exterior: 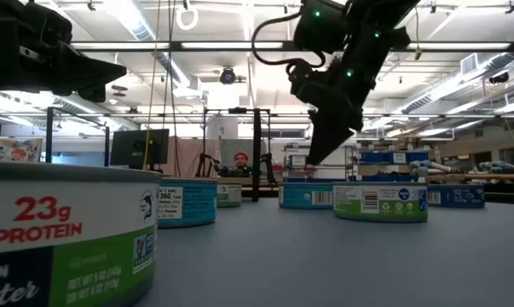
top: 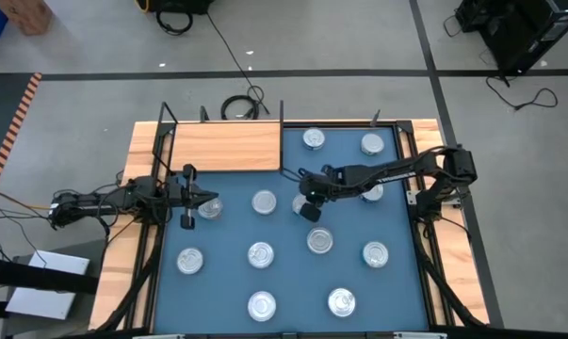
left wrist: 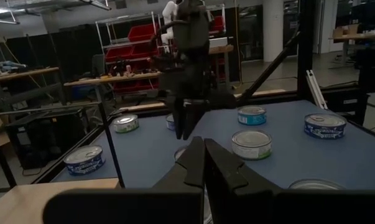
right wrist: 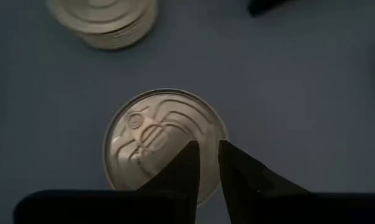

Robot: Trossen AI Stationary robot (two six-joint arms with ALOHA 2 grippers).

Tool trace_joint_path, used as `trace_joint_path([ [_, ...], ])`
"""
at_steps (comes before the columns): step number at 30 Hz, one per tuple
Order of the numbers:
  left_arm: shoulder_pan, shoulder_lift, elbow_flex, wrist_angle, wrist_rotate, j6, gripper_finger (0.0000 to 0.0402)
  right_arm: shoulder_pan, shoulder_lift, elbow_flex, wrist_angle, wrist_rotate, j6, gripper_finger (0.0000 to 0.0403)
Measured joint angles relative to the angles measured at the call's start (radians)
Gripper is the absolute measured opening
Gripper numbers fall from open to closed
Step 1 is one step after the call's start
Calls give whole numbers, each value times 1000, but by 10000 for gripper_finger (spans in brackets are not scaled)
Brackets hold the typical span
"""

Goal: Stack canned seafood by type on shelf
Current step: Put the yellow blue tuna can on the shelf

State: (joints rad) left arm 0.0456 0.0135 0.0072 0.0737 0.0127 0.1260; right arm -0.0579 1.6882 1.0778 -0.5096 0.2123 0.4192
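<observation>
The shelf is on my left gripper's side of the mat, so next my right gripper pinches the tin's rim [right wrist: 223, 132] and passes the tin to my left gripper.
Several round silver tins of canned seafood lie lid up and apart on the blue mat [top: 397, 292]. The shelf [top: 227, 146], a bare wooden board with black uprights, stands at the mat's far left corner. My right gripper [right wrist: 208, 148] hangs tilted downward over one tin [right wrist: 156, 140] near the mat's middle, clear of its lid. Its fingers stand a narrow gap apart with nothing between them. In the low view that gripper [exterior: 312, 153] ends above the tins' tops. My left gripper [left wrist: 204, 152] waits level and shut at the mat's left edge, above another tin [top: 210, 209].
A second tin [right wrist: 103, 22] sits close beyond the one under my right gripper. Other tins [top: 320, 241] [top: 264, 201] ring the mat's middle, and two [top: 314, 139] [top: 372, 144] stand along the far edge. A black frame borders the mat. A person [exterior: 240, 164] shows far behind.
</observation>
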Motion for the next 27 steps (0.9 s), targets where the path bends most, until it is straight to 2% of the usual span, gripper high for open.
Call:
trace_joint_path([
  [6, 0, 0, 0, 0, 0, -7, 6, -42, 12, -41, -26, -29, 53, 79],
  [17, 0, 0, 0, -1, -1, -8, 6, -59, 24, -43, 7, -73, 71, 129],
  [22, 0, 0, 0, -1, -1, -19, 6, -75, 66, -40, 35, -90, 53, 125],
  [27, 0, 4, 0, -20, 1, -27, 6, -83, 87, -37, 72, -102, 26, 100],
])
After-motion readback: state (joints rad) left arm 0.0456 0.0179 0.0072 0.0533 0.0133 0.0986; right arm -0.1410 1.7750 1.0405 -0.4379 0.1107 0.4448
